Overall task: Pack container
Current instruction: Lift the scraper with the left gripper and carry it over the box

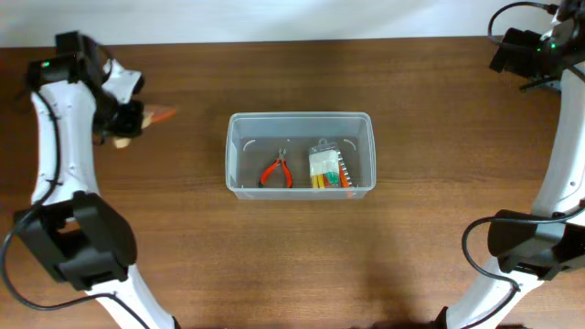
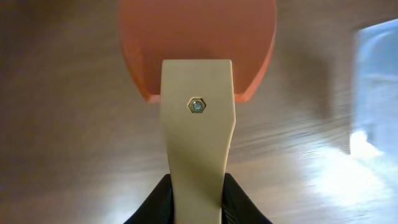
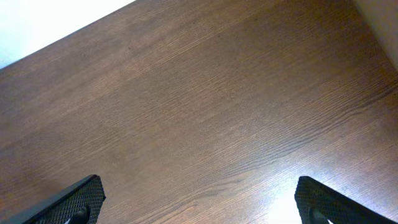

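The robot's left gripper will release the scraper inside the clear container, across the red-handled pliers and the packet [image 1: 296,162].
The clear plastic container [image 1: 300,153] stands at the table's middle. Inside lie red-handled pliers [image 1: 276,173] and a packet of small yellow and orange tools [image 1: 326,168]. My left gripper [image 1: 128,119] is at the far left, shut on a scraper with a tan handle [image 2: 198,143] and an orange blade [image 2: 197,43], held above the wood; its orange tip [image 1: 162,115] points toward the container. A blurred corner of the container [image 2: 376,81] shows in the left wrist view. My right gripper [image 3: 199,199] is open and empty over bare wood at the far right back.
The table's back edge meets a white wall [image 3: 37,25]. The arm bases [image 1: 78,239] [image 1: 530,242] stand at the front left and front right.
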Motion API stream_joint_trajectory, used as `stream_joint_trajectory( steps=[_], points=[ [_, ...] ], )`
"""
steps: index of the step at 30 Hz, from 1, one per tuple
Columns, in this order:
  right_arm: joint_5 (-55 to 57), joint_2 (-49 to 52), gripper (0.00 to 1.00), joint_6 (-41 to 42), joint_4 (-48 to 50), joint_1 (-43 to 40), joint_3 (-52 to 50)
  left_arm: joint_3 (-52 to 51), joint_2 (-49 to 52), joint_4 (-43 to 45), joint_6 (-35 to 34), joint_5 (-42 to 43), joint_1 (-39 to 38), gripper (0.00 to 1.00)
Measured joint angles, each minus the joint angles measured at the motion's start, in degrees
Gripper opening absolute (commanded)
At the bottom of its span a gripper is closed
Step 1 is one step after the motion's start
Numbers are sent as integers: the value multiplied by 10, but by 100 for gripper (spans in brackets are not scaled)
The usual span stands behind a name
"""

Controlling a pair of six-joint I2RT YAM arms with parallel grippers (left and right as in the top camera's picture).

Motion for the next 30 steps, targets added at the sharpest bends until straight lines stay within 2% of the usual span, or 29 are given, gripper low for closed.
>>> stream_joint_trajectory(
  steps=[14,23,30],
  points=[
    [0,0,99,0,0,0,0,177,0,-61,0,42,-222,2],
    [0,0,99,0,0,0,0,184,0,-69,7,46,-347,2],
    [0,0,99,0,0,0,0,184,1,-78,7,45,-398,2]
  ],
)
